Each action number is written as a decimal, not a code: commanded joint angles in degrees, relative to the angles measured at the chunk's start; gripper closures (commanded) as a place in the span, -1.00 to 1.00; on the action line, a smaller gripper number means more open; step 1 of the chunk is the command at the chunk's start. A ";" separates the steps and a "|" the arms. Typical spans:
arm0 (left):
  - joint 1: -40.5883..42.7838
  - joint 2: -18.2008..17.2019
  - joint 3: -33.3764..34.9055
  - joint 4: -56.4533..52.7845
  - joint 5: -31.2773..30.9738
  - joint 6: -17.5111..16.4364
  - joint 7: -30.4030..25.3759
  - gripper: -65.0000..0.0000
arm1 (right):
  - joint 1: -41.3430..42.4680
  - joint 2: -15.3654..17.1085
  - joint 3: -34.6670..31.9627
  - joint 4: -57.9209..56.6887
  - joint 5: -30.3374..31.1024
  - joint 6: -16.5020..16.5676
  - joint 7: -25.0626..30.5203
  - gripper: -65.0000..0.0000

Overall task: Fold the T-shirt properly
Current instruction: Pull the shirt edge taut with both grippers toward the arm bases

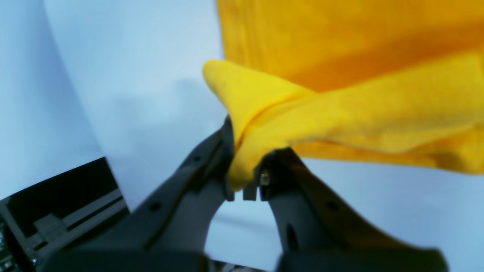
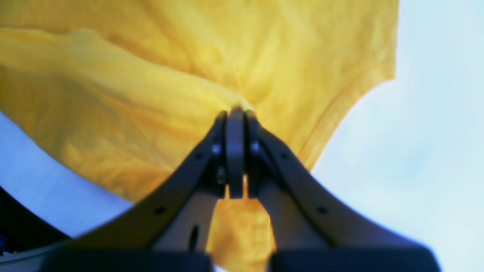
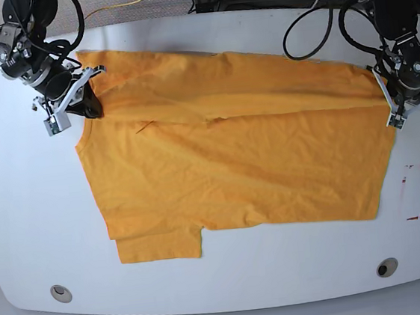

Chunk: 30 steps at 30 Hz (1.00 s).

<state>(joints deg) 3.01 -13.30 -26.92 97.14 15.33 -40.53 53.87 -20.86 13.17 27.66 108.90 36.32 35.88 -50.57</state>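
Observation:
The T-shirt's unfolded side is far from my grippers, so next my left gripper lets go of the bunched corner, grabs the folded edge's end (image 3: pixel 366 72) and pulls the T-shirt closer.
The orange-yellow T-shirt (image 3: pixel 233 162) lies spread on the white table (image 3: pixel 21 222), its far long edge doubled over toward the middle as a band. At the shirt's far left corner in the base view my right gripper (image 3: pixel 87 91) is shut on the fabric; its wrist view shows the jaws (image 2: pixel 236 113) pinched on a ridge of cloth (image 2: pixel 151 94). At the shirt's right edge in the base view my left gripper (image 3: pixel 386 94) is shut on a bunched corner; its wrist view shows that corner (image 1: pixel 264 113) squeezed between the fingers (image 1: pixel 245 155) and lifted off the table.
A red-outlined rectangle mark (image 3: pixel 418 190) sits on the table right of the shirt. Two round holes (image 3: pixel 59 293) (image 3: pixel 387 267) are near the front edge. Cables (image 3: pixel 308 19) trail along the back. A black frame (image 1: pixel 56 211) shows past the table edge.

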 commanded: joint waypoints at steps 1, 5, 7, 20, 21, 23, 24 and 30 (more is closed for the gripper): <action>-1.73 -1.69 -0.38 -2.59 0.80 0.53 0.07 1.00 | 1.04 0.77 0.34 -0.90 0.48 -0.05 0.68 1.00; -4.28 -2.04 -0.38 -7.60 0.80 0.53 0.07 1.00 | 2.01 0.77 0.25 -3.19 0.48 -0.05 0.68 1.00; -4.63 -3.62 -0.38 -10.24 0.80 0.53 -0.11 1.00 | 2.18 0.77 0.25 -4.07 0.48 -0.05 0.85 1.00; -10.43 -4.24 -0.38 -19.56 0.62 0.53 -3.80 0.06 | -1.07 0.85 1.39 1.38 0.48 -0.41 0.68 -0.41; -10.61 -4.24 -0.64 -19.47 0.54 0.53 -3.80 -0.03 | -2.74 0.68 2.27 2.35 0.48 -0.41 0.68 -0.41; -10.70 -4.15 -2.05 -19.12 0.45 0.53 -3.71 -0.10 | -4.50 0.24 3.42 3.14 0.48 -0.41 0.68 -0.39; -10.87 -4.06 -3.46 -17.89 -0.26 0.53 -3.62 -0.11 | -5.56 -0.03 4.12 3.14 0.48 -0.41 0.68 -0.37; -10.17 -4.85 -7.06 -13.67 -8.43 0.53 -3.45 -0.12 | -10.13 -0.91 6.58 2.97 0.48 -0.32 0.68 -0.35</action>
<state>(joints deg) -6.68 -16.71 -33.74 82.04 7.92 -40.32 51.24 -30.55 11.77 33.71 110.89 36.03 35.09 -51.18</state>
